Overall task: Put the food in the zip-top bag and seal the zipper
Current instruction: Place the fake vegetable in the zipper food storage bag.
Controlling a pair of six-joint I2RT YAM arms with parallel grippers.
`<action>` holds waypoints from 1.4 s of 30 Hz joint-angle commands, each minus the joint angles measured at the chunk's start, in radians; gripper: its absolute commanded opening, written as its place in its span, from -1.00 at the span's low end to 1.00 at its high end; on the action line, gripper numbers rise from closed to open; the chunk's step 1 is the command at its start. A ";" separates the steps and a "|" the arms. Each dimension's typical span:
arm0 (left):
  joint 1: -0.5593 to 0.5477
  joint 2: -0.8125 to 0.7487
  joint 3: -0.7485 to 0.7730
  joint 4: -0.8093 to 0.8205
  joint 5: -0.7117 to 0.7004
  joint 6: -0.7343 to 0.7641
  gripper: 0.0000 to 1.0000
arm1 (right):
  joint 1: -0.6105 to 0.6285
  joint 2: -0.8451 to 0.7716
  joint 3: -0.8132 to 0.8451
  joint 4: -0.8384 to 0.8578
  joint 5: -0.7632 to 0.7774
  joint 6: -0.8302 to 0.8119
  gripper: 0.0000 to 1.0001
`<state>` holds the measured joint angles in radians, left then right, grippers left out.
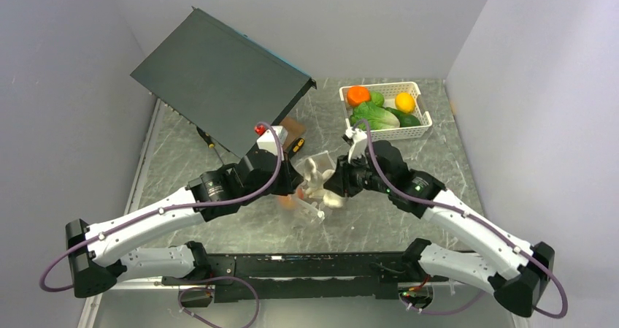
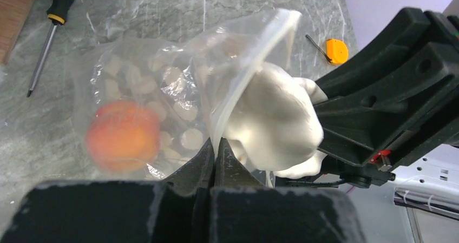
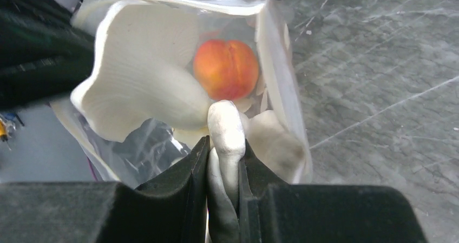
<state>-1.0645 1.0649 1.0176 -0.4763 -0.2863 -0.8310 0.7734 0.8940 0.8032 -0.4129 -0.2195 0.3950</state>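
The pale beige piece of food pokes out of the bag's opening, so next I let go of it with my right gripper, grab the opening's loose edge [image 3: 274,70] and lift to settle the piece.
The zip-top bag [image 1: 315,173] is held up at mid table between both grippers. My left gripper [image 2: 215,145] is shut on the bag's mouth edge, on the whitish zipper [image 2: 244,78]. A pink-orange peach [image 2: 123,136] lies inside the bag and also shows in the right wrist view [image 3: 225,69]. My right gripper [image 3: 224,142] is shut on the stem of a pale beige food piece [image 3: 142,86], which sits in the bag's open mouth [image 3: 270,64]. In the top view the left gripper [image 1: 298,191] and right gripper [image 1: 333,191] flank the bag.
A white slotted basket [image 1: 421,118] at the back right holds an orange [image 1: 358,95], green pieces [image 1: 374,116] and a yellow fruit [image 1: 404,101]. A dark flat panel [image 1: 219,76] leans at the back left. A screwdriver [image 2: 51,29] and a yellow tape measure [image 2: 336,51] lie on the table.
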 commanded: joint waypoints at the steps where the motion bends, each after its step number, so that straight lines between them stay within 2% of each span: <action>1: -0.004 0.012 0.028 0.080 0.044 0.022 -1.00 | 0.060 0.106 0.193 -0.130 0.147 0.084 -0.96; 7: -0.005 0.037 0.056 0.081 0.082 0.038 -1.00 | 0.184 0.309 0.453 -0.392 0.363 0.133 -0.82; 9: -0.004 0.038 0.056 0.089 0.093 0.037 -1.00 | 0.202 0.364 0.489 -0.411 0.389 0.160 -0.70; 11: -0.004 0.038 0.048 0.108 0.107 0.033 -1.00 | 0.210 0.370 0.489 -0.379 0.419 0.212 -0.62; 14: -0.004 0.041 0.035 0.138 0.133 0.019 -1.00 | 0.213 0.322 0.397 -0.206 0.423 0.285 -0.47; 18: -0.004 0.033 0.006 0.165 0.140 0.003 -1.00 | 0.223 0.304 0.314 -0.101 0.489 0.353 -0.41; 21: -0.005 0.023 0.001 0.157 0.129 -0.001 -1.00 | 0.243 0.304 0.296 -0.076 0.524 0.317 -0.39; 25: -0.003 -0.043 -0.032 0.150 0.048 0.003 -1.00 | 0.251 0.364 0.377 -0.264 0.584 0.259 -0.40; 27: -0.002 -0.070 -0.050 0.154 0.023 0.006 -1.00 | 0.266 0.334 0.356 -0.278 0.613 0.262 -0.45; 30: 0.002 -0.063 -0.045 0.160 0.047 0.007 -1.00 | 0.290 0.302 0.334 -0.270 0.648 0.283 -0.57; 33: 0.000 -0.036 -0.024 0.160 0.084 0.001 -1.00 | 0.330 0.348 0.376 -0.324 0.741 0.301 -0.59; 37: 0.001 -0.006 -0.037 0.200 0.151 -0.019 -1.00 | 0.333 0.340 0.383 -0.199 0.640 0.296 -0.33; 39: 0.001 -0.002 -0.047 0.202 0.158 -0.032 -1.00 | 0.318 0.315 0.378 -0.138 0.619 0.284 0.03; 42: 0.002 -0.023 -0.074 0.195 0.141 -0.043 -1.00 | 0.246 0.307 0.409 -0.122 0.515 0.198 0.32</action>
<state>-1.0554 1.0561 0.9596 -0.3435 -0.1959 -0.8341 1.0771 1.2430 1.1461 -0.7052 0.4152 0.6617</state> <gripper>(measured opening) 0.013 0.591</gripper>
